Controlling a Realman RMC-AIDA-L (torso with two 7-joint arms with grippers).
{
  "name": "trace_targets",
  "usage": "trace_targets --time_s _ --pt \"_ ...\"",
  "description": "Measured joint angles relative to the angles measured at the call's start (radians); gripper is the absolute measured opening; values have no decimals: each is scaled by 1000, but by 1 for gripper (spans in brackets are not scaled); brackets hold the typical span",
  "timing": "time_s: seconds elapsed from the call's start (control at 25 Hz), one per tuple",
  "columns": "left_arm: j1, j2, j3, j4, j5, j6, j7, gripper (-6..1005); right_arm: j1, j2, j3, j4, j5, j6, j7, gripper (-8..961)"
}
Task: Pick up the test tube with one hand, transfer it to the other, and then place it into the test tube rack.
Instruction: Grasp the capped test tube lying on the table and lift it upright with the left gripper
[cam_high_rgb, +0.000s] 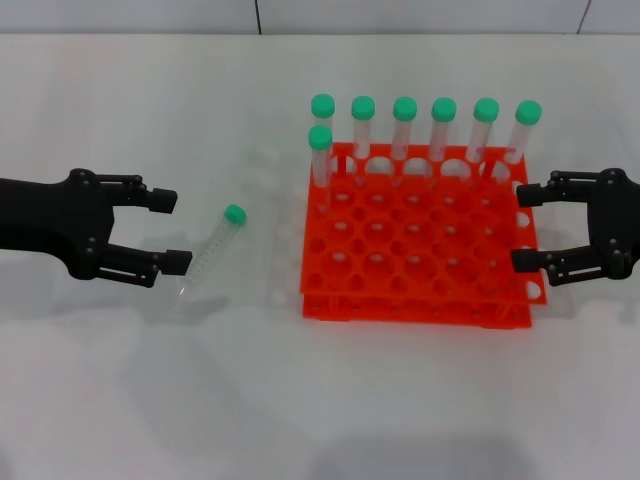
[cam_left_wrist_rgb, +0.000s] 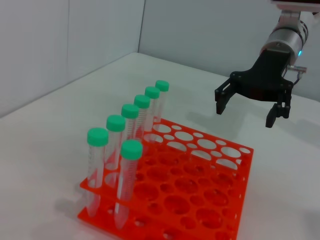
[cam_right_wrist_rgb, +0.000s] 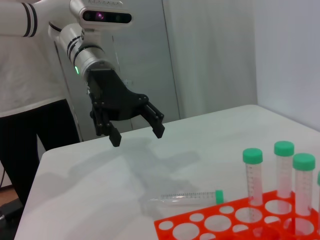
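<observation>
I need to close my left gripper on the lower half (cam_high_rgb: 200, 266) of the test tube lying on the white table, far from its green cap.
The test tube (cam_high_rgb: 212, 250), clear with a green cap, lies on the white table left of the orange test tube rack (cam_high_rgb: 400, 308). It also shows in the right wrist view (cam_right_wrist_rgb: 185, 198), beside the rack (cam_right_wrist_rgb: 200, 227). My left gripper (cam_high_rgb: 172, 231) is open and empty just left of the tube, jaws spread toward it; in the right wrist view (cam_right_wrist_rgb: 137, 136) it hangs above the table. My right gripper (cam_high_rgb: 522, 228) is open and empty at the rack's right edge. It also shows in the left wrist view (cam_left_wrist_rgb: 245, 115), beyond the rack (cam_left_wrist_rgb: 245, 151).
Several green-capped tubes (cam_high_rgb: 405, 125) stand upright along the rack's far row, and one more (cam_high_rgb: 320, 150) stands at its far left corner. They also show in the left wrist view (cam_left_wrist_rgb: 130, 120). The table's far edge meets a grey wall.
</observation>
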Motion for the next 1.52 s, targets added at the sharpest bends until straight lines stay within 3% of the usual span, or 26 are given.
trace_targets --time_s 0.28,0.32,0.68,0.92,1.16,1.52 --pt "-1 -5 7 54 5 4 -85 862 -9 2 8 -4 12 0 -21 856" --pt "1 -24 10 118 18 14 -175 862 -16 5 13 -9 14 0 -29 856" --pt "-24 -71 30 318 140 73 -560 861 -26 18 31 -38 15 3 -60 855" --pt "-94 -69 163 378 358 62 -891 861 -33 29 33 -56 15 3 -78 855" --pt "-176 -102 271 388 570 21 -1069 862 -33 34 32 -59 15 3 -102 854" --pt "-198 -147 413 358 621 -77 -1202 860 -44 42 31 -67 14 -6 -120 854"
